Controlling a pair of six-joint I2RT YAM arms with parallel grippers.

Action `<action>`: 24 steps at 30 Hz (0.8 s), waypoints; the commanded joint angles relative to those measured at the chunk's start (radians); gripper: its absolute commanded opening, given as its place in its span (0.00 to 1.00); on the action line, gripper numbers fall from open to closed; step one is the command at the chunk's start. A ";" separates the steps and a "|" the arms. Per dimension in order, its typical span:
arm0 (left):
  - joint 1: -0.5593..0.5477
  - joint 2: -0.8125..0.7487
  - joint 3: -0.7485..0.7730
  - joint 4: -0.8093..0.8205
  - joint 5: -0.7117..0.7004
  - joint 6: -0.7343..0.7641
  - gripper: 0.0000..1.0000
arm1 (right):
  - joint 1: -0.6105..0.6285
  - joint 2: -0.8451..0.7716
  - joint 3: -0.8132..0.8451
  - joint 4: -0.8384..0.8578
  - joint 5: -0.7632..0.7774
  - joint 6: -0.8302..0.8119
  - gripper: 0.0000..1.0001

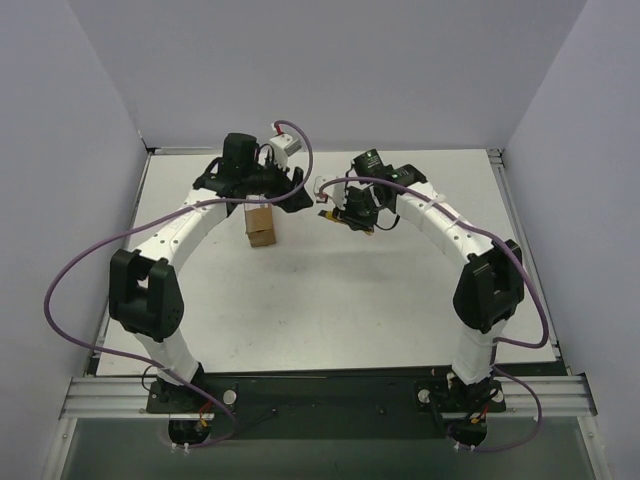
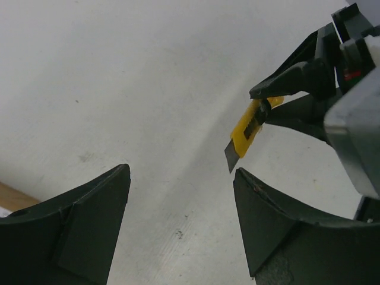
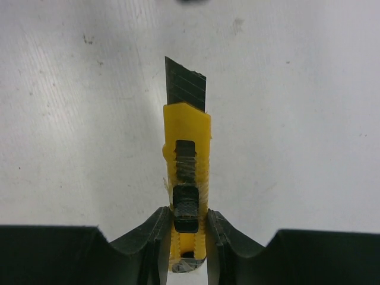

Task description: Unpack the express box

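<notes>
I will hold the knife's front with my left gripper while my right gripper takes its rear end [image 3: 187,263], because my right gripper pinches the knife's narrow edges beside the slider.
The express box [image 1: 261,225], a small brown carton, lies on the white table just below my left gripper [image 1: 285,196]. In the left wrist view only a brown corner of it [image 2: 13,198] shows at the lower left. My left gripper [image 2: 181,172] is open and empty above bare table, right of the box. My right gripper [image 1: 343,212] is shut on the yellow-black utility knife [image 3: 187,160], blade extended. The knife points left toward my left gripper and also shows in the left wrist view [image 2: 246,132]. My right gripper [image 3: 189,218] clamps the knife's handle near its rear end.
The white tabletop [image 1: 330,300] is walled in by pale panels on the left, back and right. Purple cables [image 1: 90,262] loop off both arms. The arm bases stand on a rail [image 1: 320,395] at the near edge.
</notes>
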 commanded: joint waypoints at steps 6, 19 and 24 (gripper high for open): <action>0.001 0.068 0.025 0.134 0.216 -0.255 0.80 | 0.070 -0.046 0.058 0.008 0.003 0.065 0.00; 0.004 0.111 -0.004 0.187 0.311 -0.339 0.64 | 0.102 -0.095 0.049 0.104 0.048 0.090 0.00; 0.000 0.126 -0.004 0.189 0.319 -0.341 0.57 | 0.121 -0.114 0.046 0.129 0.049 0.094 0.00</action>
